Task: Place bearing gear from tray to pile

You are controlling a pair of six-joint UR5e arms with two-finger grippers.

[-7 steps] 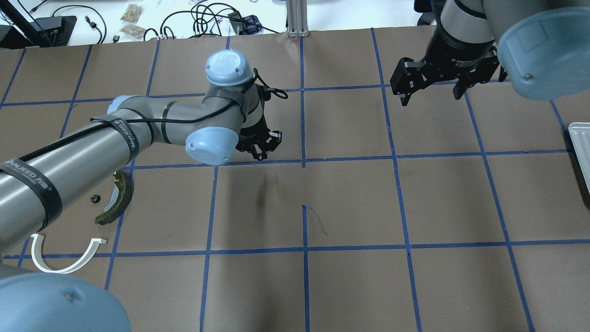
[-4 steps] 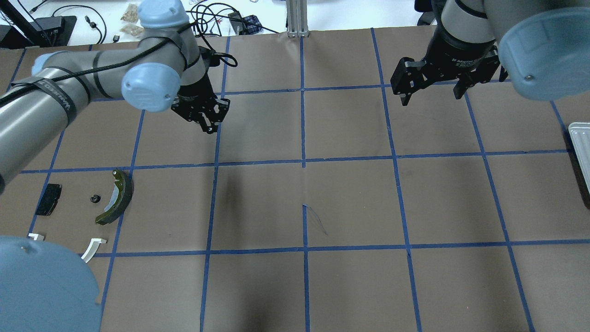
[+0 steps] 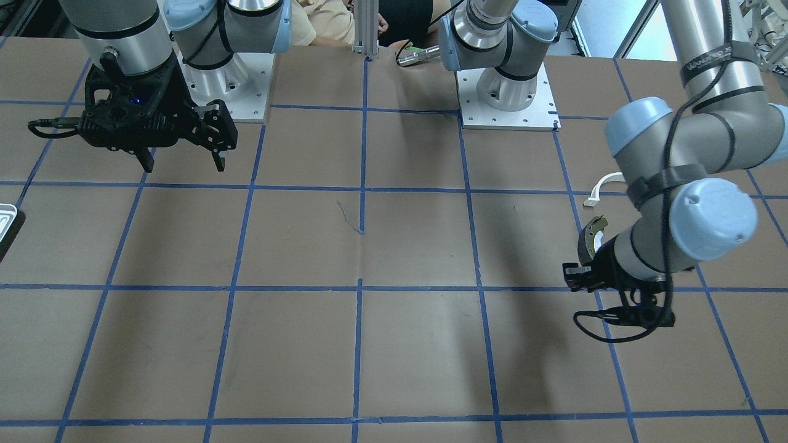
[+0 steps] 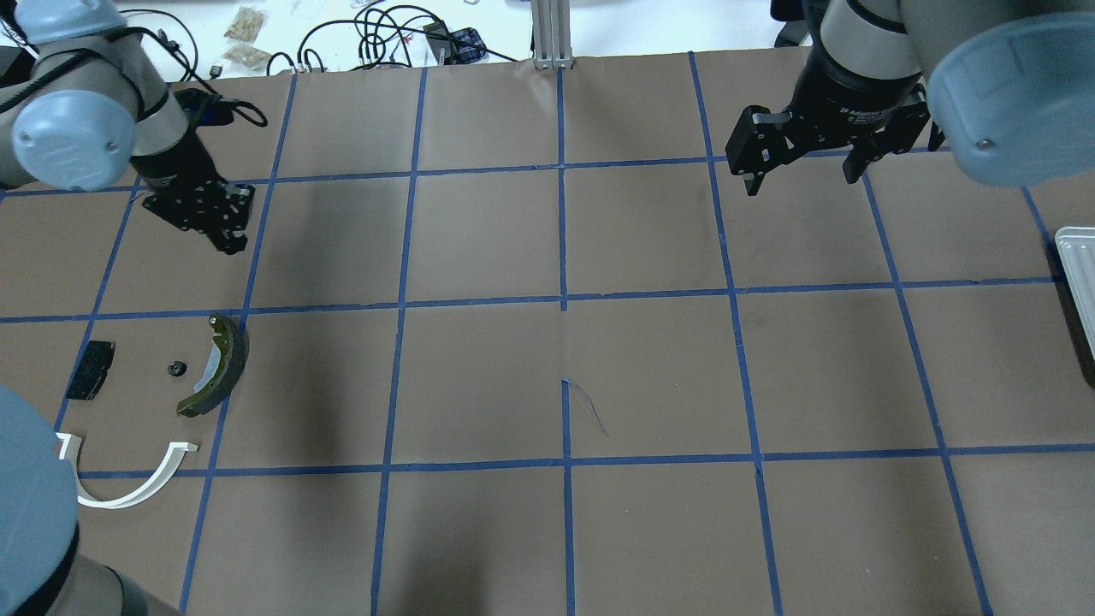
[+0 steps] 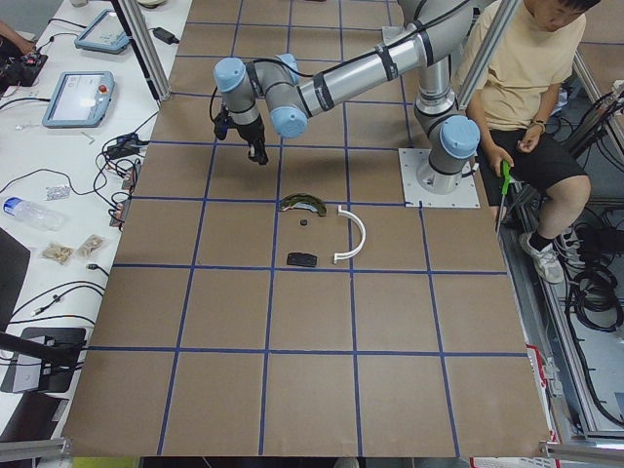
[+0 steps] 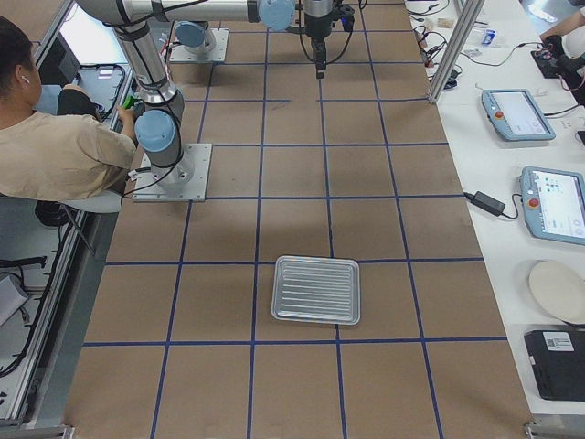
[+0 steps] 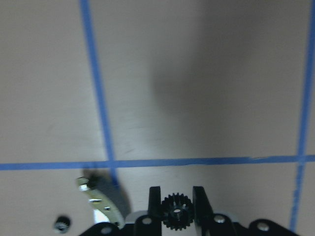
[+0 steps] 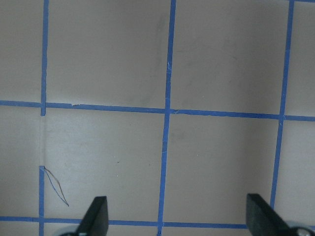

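Next, my left gripper lets go of the bearing gear beside the tiny black round part [image 3: 631, 246] [image 7: 45, 230], on its side away from the brake shoe.
My left gripper [image 4: 232, 244] is shut on a small black toothed bearing gear [image 7: 175, 212] and hovers above the table just beyond the pile. The pile holds a curved olive brake shoe [image 4: 217, 364], a white arc [image 4: 128, 489], a black pad [image 4: 90, 370] and a tiny black round part [image 4: 176, 369]. The shoe's end [image 7: 102, 200] and the tiny part [image 7: 61, 223] show at the bottom left of the left wrist view. My right gripper [image 4: 802, 181] is open and empty, raised over the far right. The silvery tray [image 6: 315, 289] lies at the table's right end.
The table is brown paper with a blue tape grid. The tray's corner [image 4: 1080, 257] shows at the overhead view's right edge. Cables and small items lie beyond the far edge. A seated person [image 5: 512, 88] is beside the robot bases.
My left arm has swung left, from near the table's middle to over the far left, close to the pile. The right arm has not moved.
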